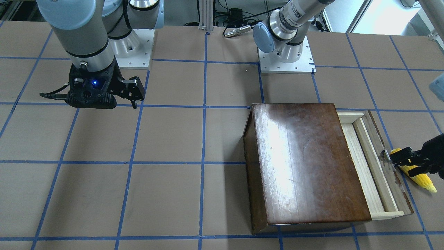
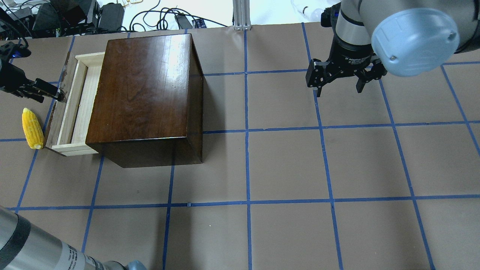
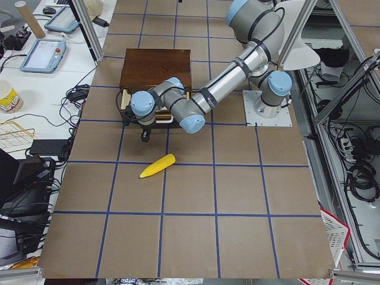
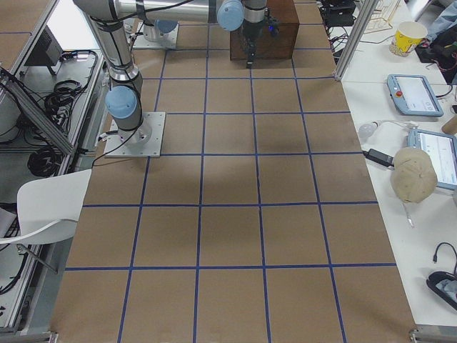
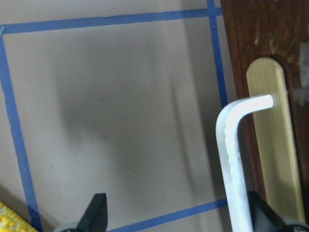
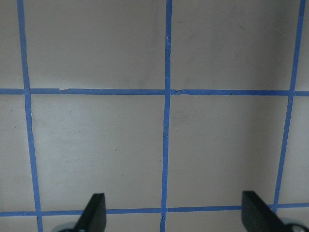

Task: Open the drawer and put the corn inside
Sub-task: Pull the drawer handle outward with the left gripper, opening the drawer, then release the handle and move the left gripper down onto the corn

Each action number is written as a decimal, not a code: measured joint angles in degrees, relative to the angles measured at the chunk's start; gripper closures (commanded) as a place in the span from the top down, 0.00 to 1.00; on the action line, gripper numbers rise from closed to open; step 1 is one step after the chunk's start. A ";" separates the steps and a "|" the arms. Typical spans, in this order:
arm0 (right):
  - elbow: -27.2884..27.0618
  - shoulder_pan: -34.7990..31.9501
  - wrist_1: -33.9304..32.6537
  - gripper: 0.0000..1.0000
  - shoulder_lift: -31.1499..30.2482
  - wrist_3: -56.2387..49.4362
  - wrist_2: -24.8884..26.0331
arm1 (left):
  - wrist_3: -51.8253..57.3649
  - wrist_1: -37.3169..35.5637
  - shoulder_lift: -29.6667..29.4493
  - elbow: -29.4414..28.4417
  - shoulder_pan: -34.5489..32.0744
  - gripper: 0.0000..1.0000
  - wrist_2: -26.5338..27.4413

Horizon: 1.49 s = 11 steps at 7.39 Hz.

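The robot's left gripper should next pull the drawer further open by its handle, and only then move to the middle of the yellow corn (image 1: 408, 168) beside the drawer's front panel and close there.
The drawer (image 2: 80, 101) is pulled partly out of the dark-brown box (image 2: 146, 90), its pale-wood tray showing; it also shows in the front view (image 1: 364, 163). The corn (image 2: 32, 128) lies on the table just outside the drawer's front panel, and also shows in the front view (image 1: 418, 175). My left gripper (image 2: 48, 92) is open at the front panel. In the left wrist view its handle (image 5: 234, 159) stands between the fingers, close to one fingertip (image 5: 263, 215). My right gripper (image 2: 337, 88) is open and empty above bare table, far from the box.
The table is brown paper with a blue tape grid (image 2: 247, 131). The arm bases (image 1: 286, 59) stand at the robot's edge. Cables and electronics (image 2: 75, 15) lie beyond the far edge behind the box.
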<state>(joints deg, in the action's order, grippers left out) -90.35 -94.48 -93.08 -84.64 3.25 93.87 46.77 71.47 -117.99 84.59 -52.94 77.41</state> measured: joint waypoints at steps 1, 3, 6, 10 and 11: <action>0.00 0.00 0.00 1.00 0.00 0.00 0.00 | 0.90 -0.26 -0.24 -0.43 0.36 1.00 0.80; 0.00 0.00 -0.05 1.00 0.00 0.00 0.00 | 2.24 -0.66 -0.72 -1.05 1.29 1.00 1.38; 0.00 0.00 -0.08 1.00 0.00 0.00 0.00 | 1.45 -0.29 0.76 -2.23 1.68 1.00 3.35; 0.00 0.00 -0.02 1.00 0.00 0.00 0.00 | -16.44 -4.39 -0.76 -3.75 4.79 1.00 6.26; 0.00 0.00 -0.03 1.00 0.00 0.00 0.00 | -19.50 -5.93 -1.63 -3.34 5.07 1.00 6.42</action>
<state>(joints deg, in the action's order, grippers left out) -90.35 -94.48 -93.11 -84.64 3.25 93.87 27.27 65.54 -119.62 81.25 -47.88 83.82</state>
